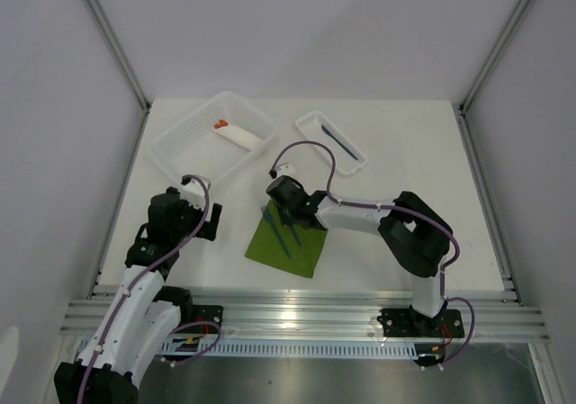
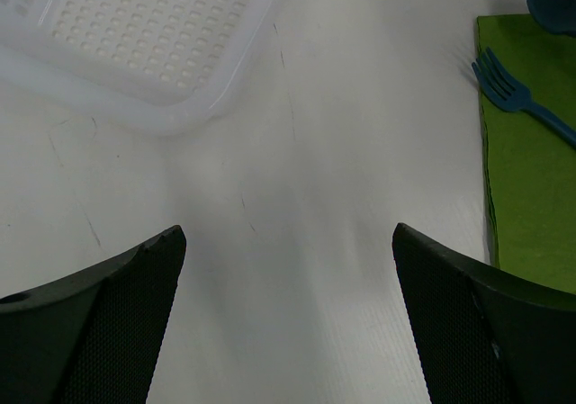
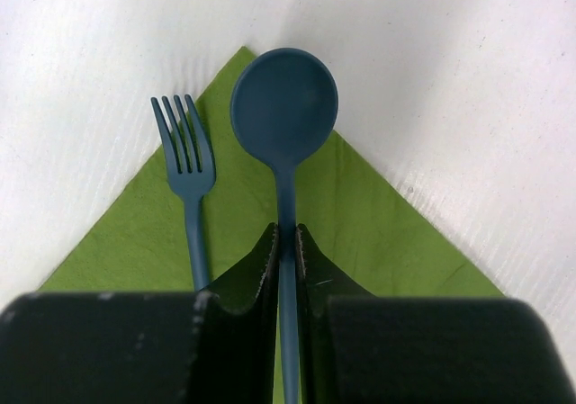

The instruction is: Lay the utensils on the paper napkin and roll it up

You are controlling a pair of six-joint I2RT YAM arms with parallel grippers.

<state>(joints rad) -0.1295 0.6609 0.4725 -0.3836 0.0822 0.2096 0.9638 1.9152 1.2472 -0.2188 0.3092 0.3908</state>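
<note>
My right gripper needs to put the dark blue spoon down on the olive-green paper napkin (image 1: pixel 289 225) (image 3: pixel 299 273) beside the dark blue fork. The spoon now reaches past the napkin's far corner.
The olive-green paper napkin (image 1: pixel 288 244) lies on the table in front of the arms; it also shows in the right wrist view (image 3: pixel 360 215) and the left wrist view (image 2: pixel 531 188). A dark blue fork (image 3: pixel 186 166) lies on it. My right gripper (image 3: pixel 286 242) is shut on the handle of the dark blue spoon (image 3: pixel 284 107), whose bowl reaches past the napkin's far corner. Another dark blue utensil (image 1: pixel 336 140) lies in the small white tray (image 1: pixel 351 157). My left gripper (image 2: pixel 288 269) is open and empty over bare table, left of the napkin.
A large clear perforated bin (image 1: pixel 184 143) at the back left holds a white paper roll with orange tips (image 1: pixel 241 135). The bin's corner (image 2: pixel 162 107) lies just ahead of my left gripper. White walls enclose the table.
</note>
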